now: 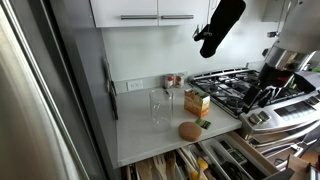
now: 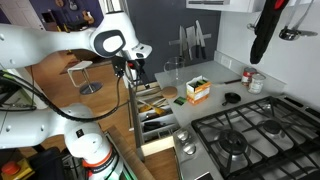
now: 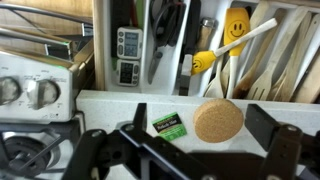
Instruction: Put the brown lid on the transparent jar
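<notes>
Next, my gripper moves next to the brown lid's edge point(image 1: 198, 130) point(image 3: 198, 122) beside the green packet, on the stove side, and closes there.
The brown lid point(image 3: 218, 120), a flat round cork disc, lies on the white counter between my two finger tips in the wrist view, well below them. It also shows in an exterior view point(image 1: 190, 131) near the counter's front edge. The transparent jar point(image 1: 160, 105) stands upright and uncovered behind the lid, apart from it; it also shows in an exterior view point(image 2: 172, 68) and is out of the wrist view. My gripper point(image 3: 203, 125) is open and empty, raised above the counter by the stove point(image 1: 254, 96), and also shows in an exterior view point(image 2: 135, 68).
An orange-yellow box point(image 1: 197, 101) stands beside the jar. A green packet point(image 3: 167, 124) lies next to the lid. An open drawer with utensils, including a yellow smiley spatula point(image 3: 235, 25), sits below the counter edge. The gas stove point(image 1: 228, 85) borders the counter.
</notes>
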{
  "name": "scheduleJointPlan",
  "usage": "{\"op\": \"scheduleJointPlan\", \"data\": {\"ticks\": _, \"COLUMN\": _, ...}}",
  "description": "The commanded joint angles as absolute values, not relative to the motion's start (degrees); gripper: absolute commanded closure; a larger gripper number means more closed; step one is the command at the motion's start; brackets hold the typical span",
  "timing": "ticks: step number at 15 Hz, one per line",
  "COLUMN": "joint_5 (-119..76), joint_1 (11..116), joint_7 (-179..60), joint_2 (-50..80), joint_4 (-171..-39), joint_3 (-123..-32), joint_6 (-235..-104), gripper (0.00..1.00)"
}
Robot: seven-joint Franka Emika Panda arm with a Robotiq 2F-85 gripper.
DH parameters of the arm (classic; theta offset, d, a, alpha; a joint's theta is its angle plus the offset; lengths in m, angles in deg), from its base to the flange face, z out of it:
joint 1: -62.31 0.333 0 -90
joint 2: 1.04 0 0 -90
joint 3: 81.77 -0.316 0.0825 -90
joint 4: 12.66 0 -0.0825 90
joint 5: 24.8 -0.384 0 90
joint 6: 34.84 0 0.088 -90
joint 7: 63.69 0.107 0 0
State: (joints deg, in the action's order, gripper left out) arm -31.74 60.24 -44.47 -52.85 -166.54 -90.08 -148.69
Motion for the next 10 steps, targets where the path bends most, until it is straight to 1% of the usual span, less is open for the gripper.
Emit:
{"op": "scheduleJointPlan", "data": {"ticks": 1, "joint_5": -40.8, "joint_1": 63.2, "joint_7": -46.0, "joint_2": -46.5, "joint_4": -171.7, "joint_3": -86.6, "joint_6": -158.5, "gripper": 0.0}}
{"op": "scheduleJointPlan", "data": {"ticks": 4, "joint_5": -50.1, "joint_1": 67.1, "joint_7": -50.6, "joint_2": -37.2, "joint_4": -171.6, "joint_3": -83.7, "joint_6": -168.8, "gripper": 0.0}}
{"op": "scheduleJointPlan", "data": {"ticks": 7, "joint_5": -63.0, "joint_1": 73.4, "joint_7": -58.3, "joint_2": -29.3, "joint_4": -171.7, "joint_3": -79.1, "joint_6": -179.4, "gripper": 0.0}}
{"op": "scheduleJointPlan", "data": {"ticks": 8, "joint_5": -68.1, "joint_1": 76.1, "joint_7": -62.2, "joint_2": -27.3, "joint_4": -171.7, "joint_3": -76.8, "joint_6": -181.5, "gripper": 0.0}}
{"op": "scheduleJointPlan", "data": {"ticks": 10, "joint_5": -77.6, "joint_1": 84.6, "joint_7": -70.3, "joint_2": -24.9, "joint_4": -171.7, "joint_3": -69.0, "joint_6": -184.4, "gripper": 0.0}}
